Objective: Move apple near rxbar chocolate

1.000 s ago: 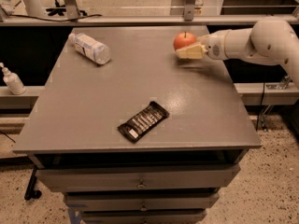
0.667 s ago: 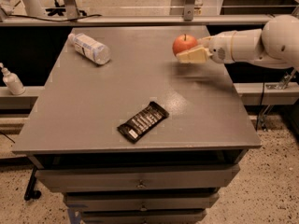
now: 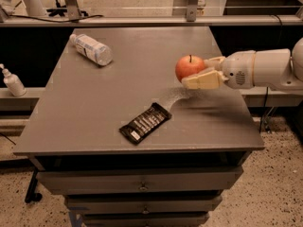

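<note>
Next, I let go of the apple on the grey table (image 3: 180,102), beside the far end of the rxbar chocolate.
The orange-red apple (image 3: 188,67) with a short dark stem is held in my gripper (image 3: 201,72), lifted above the right part of the grey table (image 3: 94,108). The cream fingers (image 3: 203,79) close on the apple from its right side, and the white arm reaches in from the right edge of the view. The rxbar chocolate (image 3: 145,122), a flat black wrapper with white lettering, lies diagonally near the table's front middle, below and left of the apple.
A clear plastic bottle (image 3: 92,48) with a white label lies on its side at the table's back left. A small pump bottle (image 3: 13,82) stands on a ledge off the table's left. Drawers sit below the tabletop.
My gripper has carried the apple straight forward from the table's back right, closer to the rxbar chocolate.
</note>
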Controlling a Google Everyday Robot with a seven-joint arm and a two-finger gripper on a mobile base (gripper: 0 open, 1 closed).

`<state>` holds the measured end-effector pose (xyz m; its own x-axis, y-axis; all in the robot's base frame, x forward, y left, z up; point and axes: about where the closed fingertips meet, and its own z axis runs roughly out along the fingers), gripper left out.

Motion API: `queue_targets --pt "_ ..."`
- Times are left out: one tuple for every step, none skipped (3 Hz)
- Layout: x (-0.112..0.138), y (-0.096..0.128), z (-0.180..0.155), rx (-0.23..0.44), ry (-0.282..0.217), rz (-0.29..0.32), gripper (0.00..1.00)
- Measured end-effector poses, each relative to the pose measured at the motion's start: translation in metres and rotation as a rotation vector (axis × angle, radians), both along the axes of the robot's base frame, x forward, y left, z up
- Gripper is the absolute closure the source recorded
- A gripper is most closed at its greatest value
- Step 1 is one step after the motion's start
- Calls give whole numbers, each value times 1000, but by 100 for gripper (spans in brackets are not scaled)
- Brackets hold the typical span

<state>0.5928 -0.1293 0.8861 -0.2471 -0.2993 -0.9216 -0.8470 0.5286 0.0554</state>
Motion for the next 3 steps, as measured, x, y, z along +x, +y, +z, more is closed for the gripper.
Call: queue_targets --pt "0 0 0 0 0 0 100" --pt "2 3 -3 1 -2 25 100" --pt "-13 6 -14 -8 8 60 100"
